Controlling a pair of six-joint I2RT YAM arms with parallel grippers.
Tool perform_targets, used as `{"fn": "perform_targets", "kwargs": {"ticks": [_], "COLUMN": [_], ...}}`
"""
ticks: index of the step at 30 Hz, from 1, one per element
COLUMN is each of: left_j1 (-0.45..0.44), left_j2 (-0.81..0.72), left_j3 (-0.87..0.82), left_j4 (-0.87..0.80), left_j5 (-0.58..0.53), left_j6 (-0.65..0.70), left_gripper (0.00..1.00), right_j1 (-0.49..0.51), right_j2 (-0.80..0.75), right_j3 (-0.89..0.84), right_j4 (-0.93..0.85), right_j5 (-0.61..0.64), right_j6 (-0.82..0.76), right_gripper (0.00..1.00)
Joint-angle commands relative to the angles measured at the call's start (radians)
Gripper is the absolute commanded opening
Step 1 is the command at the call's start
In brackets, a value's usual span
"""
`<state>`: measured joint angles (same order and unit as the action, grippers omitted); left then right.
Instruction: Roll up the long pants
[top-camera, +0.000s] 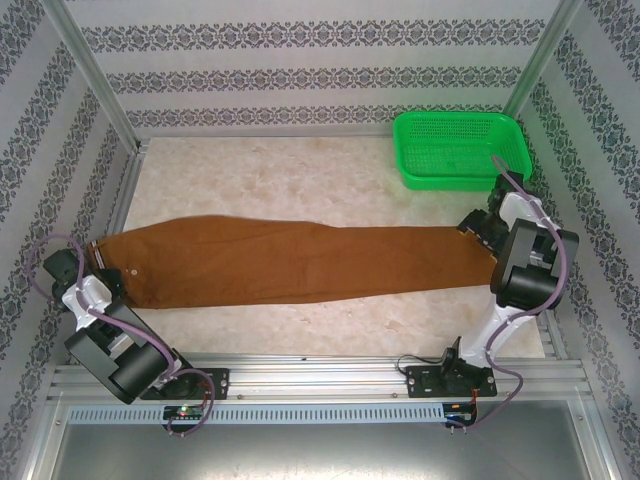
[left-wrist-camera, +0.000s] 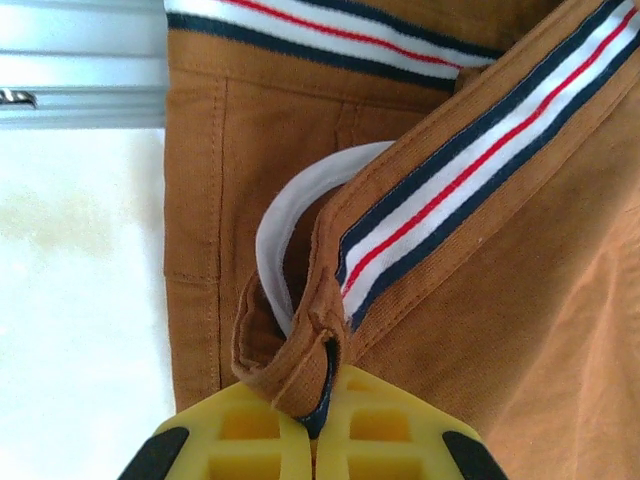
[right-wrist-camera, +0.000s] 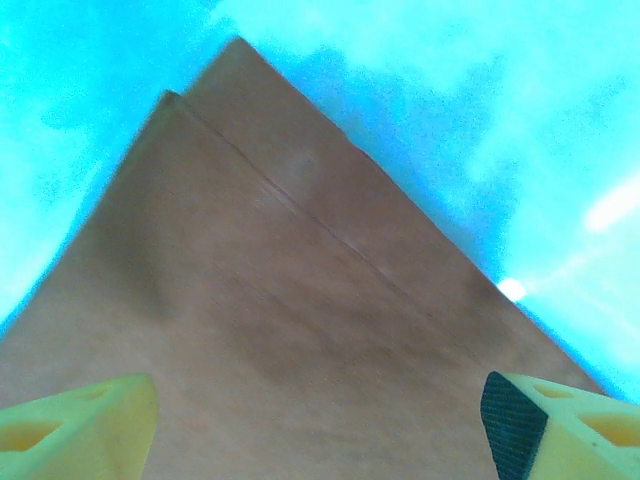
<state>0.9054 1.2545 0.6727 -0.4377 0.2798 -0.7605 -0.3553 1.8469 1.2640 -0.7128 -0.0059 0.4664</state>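
The waistband in my left gripper folds over at a slant. My right gripper should pinch the cuff corner (right-wrist-camera: 232, 80) while my left gripper pulls the waistband straight.
The long pants (top-camera: 300, 262) lie flat across the table, rust-brown, legs stacked, waist at the left and cuffs at the right. My left gripper (top-camera: 100, 283) is at the waist end. In the left wrist view this gripper (left-wrist-camera: 322, 425) is shut on a folded bit of the waistband (left-wrist-camera: 290, 360), beside the striped inner band (left-wrist-camera: 450, 190). My right gripper (top-camera: 483, 232) is at the cuff end. From its wrist camera the right gripper (right-wrist-camera: 315, 420) stands open, yellow fingers (right-wrist-camera: 90, 430) wide apart on either side of the leg cloth (right-wrist-camera: 300, 280), not pinching it.
A green mesh basket (top-camera: 458, 148) stands at the back right, just behind the right arm. Patterned walls and metal posts (top-camera: 95, 85) close in the table. An aluminium rail (top-camera: 320, 375) runs along the near edge.
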Motion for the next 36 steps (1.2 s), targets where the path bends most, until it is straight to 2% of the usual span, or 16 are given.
{"fn": "perform_targets", "kwargs": {"ticks": [1, 3, 5, 6, 7, 9, 10, 20, 21, 22, 24, 29, 32, 34, 35, 36], "left_j1": [0.001, 0.000, 0.001, 0.001, 0.000, 0.001, 0.001, 0.001, 0.001, 0.002, 0.001, 0.001, 0.001, 0.001, 0.001, 0.001], "left_j2": [0.035, 0.048, 0.059, 0.063, 0.064, 0.065, 0.065, 0.035, 0.036, 0.037, 0.042, 0.074, 0.081, 0.083, 0.083, 0.082], "left_j3": [-0.021, -0.021, -0.016, -0.014, -0.012, -0.012, -0.010, -0.003, -0.002, -0.001, -0.004, -0.004, -0.006, -0.006, -0.006, -0.004], "left_j4": [0.054, 0.070, 0.075, 0.077, 0.081, 0.083, 0.083, 0.068, 0.065, 0.065, 0.069, 0.093, 0.097, 0.099, 0.097, 0.095], "left_j5": [0.069, 0.088, 0.102, 0.105, 0.108, 0.109, 0.109, 0.107, 0.107, 0.109, 0.113, 0.145, 0.149, 0.147, 0.150, 0.147], "left_j6": [-0.002, -0.006, -0.007, -0.008, -0.009, -0.011, -0.009, -0.002, -0.001, 0.002, 0.003, 0.001, -0.003, -0.001, -0.002, -0.002], "left_gripper": [0.00, 0.00, 0.00, 0.00, 0.00, 0.00, 0.00, 0.00, 0.00, 0.00, 0.00, 0.00, 0.00, 0.00, 0.00, 0.00], "right_j1": [0.033, 0.035, 0.031, 0.028, 0.025, 0.015, 0.009, -0.068, -0.070, -0.072, -0.072, -0.064, -0.063, -0.065, -0.067, -0.067], "right_j2": [0.062, 0.087, 0.110, 0.119, 0.125, 0.124, 0.122, 0.085, 0.091, 0.104, 0.130, 0.175, 0.201, 0.214, 0.220, 0.223], "right_j3": [0.079, 0.095, 0.094, 0.092, 0.086, 0.064, 0.054, 0.067, 0.077, 0.092, 0.112, 0.129, 0.141, 0.137, 0.133, 0.131], "right_j4": [-0.013, -0.016, -0.011, -0.012, -0.014, -0.002, 0.002, 0.000, -0.007, -0.017, -0.034, -0.038, -0.047, -0.037, -0.031, -0.029], "right_j5": [0.015, 0.029, 0.032, 0.031, 0.038, 0.042, 0.049, 0.080, 0.081, 0.075, 0.061, 0.061, 0.079, 0.069, 0.064, 0.068], "right_j6": [0.000, -0.004, -0.010, -0.013, -0.013, -0.016, -0.015, 0.007, 0.002, -0.004, -0.007, -0.024, -0.034, -0.035, -0.034, -0.030], "right_gripper": [0.85, 0.79, 0.62, 0.44, 0.35, 0.07, 0.00, 0.00, 0.08, 0.31, 0.46, 0.64, 0.63, 0.56, 0.40, 0.08]}}
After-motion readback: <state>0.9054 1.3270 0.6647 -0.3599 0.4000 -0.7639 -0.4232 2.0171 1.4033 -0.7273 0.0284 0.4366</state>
